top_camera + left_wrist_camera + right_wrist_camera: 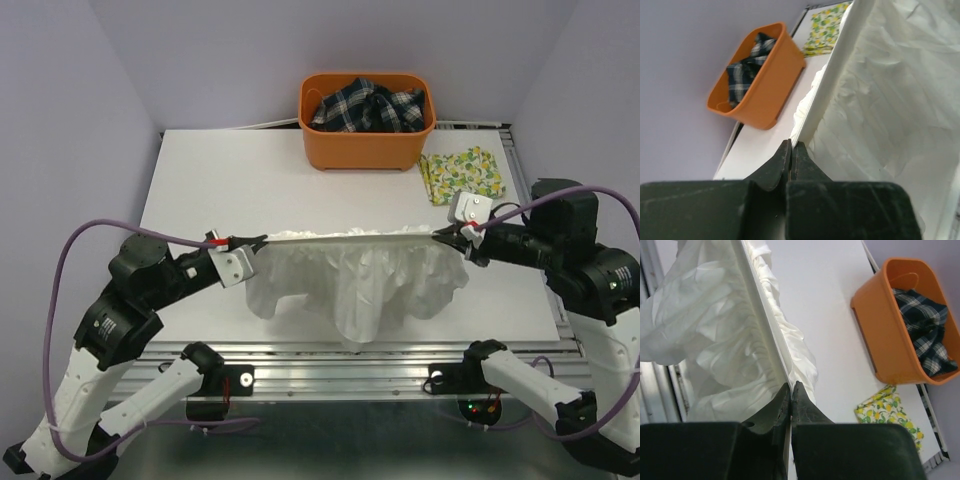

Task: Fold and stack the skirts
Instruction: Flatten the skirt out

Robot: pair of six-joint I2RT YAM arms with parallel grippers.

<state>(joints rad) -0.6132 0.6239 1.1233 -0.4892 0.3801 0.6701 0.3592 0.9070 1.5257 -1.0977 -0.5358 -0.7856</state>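
Next, I let go of the white skirt with my right gripper on the white table (337,243) in front of the orange basket.
A plain white crinkly skirt (355,280) hangs stretched between both arms above the table's near half, its waistband (350,235) pulled taut and its hem drooping over the front edge. My left gripper (262,241) is shut on the waistband's left end, seen close in the left wrist view (791,145). My right gripper (437,233) is shut on the right end, the band (765,340) running away from its tips (791,386). A folded lemon-print skirt (463,173) lies flat at the back right, also in the wrist views (825,25) (892,412).
An orange plastic basket (366,145) holding a dark plaid cloth (368,106) stands at the back centre of the white table (200,190). Metal rails run along the table's front edge (340,360) and right side (520,170).
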